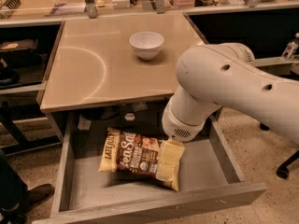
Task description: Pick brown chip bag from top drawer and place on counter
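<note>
Next, I close my gripper on the dark brown centre [151,159] of the brown chip bag, near the pale yellow end that is under my gripper.
The brown chip bag [133,155] lies flat in the open top drawer [74,190], dark brown centre with white lettering and pale yellow ends. My gripper [168,161] hangs from the white arm [219,85] and reaches down into the drawer over the bag's right end, touching or just above it. The beige counter [93,73] sits directly above the drawer.
A white bowl [146,44] stands on the counter's back middle. Black side shelves [18,55] flank the counter at left. A shoe [32,195] shows at the lower left on the speckled floor. A chair base [285,167] stands at right.
</note>
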`<state>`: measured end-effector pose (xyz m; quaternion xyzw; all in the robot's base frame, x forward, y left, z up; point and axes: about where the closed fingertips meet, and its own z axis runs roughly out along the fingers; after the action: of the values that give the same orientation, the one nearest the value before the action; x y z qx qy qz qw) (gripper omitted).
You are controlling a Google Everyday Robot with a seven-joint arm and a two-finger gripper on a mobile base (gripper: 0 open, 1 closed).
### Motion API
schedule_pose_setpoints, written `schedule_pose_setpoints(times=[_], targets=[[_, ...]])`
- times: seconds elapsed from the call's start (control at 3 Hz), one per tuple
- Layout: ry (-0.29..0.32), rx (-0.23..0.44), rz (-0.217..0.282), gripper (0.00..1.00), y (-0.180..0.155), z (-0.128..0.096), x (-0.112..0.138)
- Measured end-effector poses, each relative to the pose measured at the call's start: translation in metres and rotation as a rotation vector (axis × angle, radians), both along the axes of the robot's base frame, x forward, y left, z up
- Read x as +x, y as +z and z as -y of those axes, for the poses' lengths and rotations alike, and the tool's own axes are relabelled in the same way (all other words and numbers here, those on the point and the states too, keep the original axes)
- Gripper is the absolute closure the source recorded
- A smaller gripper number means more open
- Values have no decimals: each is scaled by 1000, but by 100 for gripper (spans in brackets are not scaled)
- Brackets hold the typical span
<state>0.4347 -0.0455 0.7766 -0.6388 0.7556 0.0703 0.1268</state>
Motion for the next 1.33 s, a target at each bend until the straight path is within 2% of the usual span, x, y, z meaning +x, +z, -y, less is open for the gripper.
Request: schedule_pose_setpoints(times=[0.33,0.67,1.33], targets=[[-17,27,9,0,-17,-11,3],[-65,64,41,0,-40,-22,17],[-143,142,80,0,-83,-24,39]])
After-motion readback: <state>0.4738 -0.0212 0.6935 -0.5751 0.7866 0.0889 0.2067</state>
